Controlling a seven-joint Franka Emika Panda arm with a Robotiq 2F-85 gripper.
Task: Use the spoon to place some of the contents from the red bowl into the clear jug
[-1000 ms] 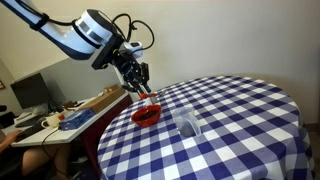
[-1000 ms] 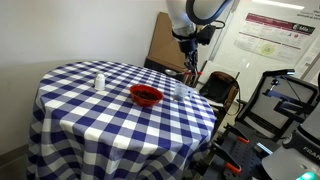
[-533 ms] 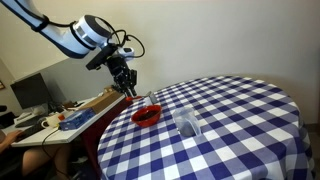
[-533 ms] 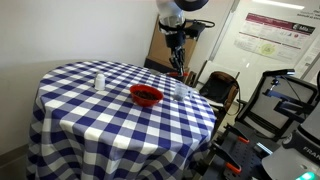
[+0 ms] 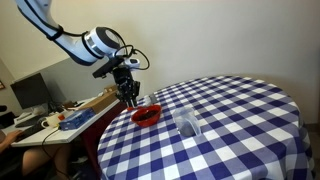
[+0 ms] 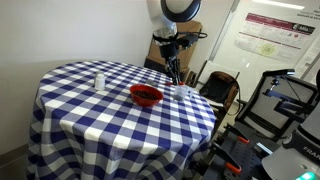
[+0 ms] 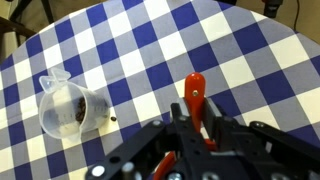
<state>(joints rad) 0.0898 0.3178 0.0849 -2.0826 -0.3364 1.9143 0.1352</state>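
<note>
Next, my gripper lets go of the spoon in the red bowl (image 5: 146, 116), with its scoop on the dark contents and its handle over the bowl's rim.
My gripper (image 7: 196, 126) is shut on the red handle of the spoon (image 7: 194, 92), which points away across the checked cloth. In the first exterior view the gripper (image 5: 128, 93) (image 6: 172, 72) hangs by the red bowl's left side, near the table edge, and in the second it hangs to the right of the bowl, by the clear jug. The red bowl (image 5: 146, 116) (image 6: 146, 96) has a dark inside. In the wrist view only a red sliver of it (image 7: 166, 160) shows under the fingers. The clear jug (image 7: 68, 108) (image 5: 187, 124) stands beside the bowl and holds some dark contents (image 7: 72, 114). The spoon's scoop end is hidden under the gripper in the wrist view.
The round table (image 5: 245, 120) (image 6: 85, 115) wears a blue-and-white checked cloth. A small white bottle (image 6: 98, 82) stands on its far side. A cluttered desk (image 5: 65, 118) and a chair (image 6: 222, 90) stand just off the table edge near the arm.
The gripper has come down with the spoon toward the bowl's outer side near the table edge, and its wrist has turned. Bowl and jug have not moved.
</note>
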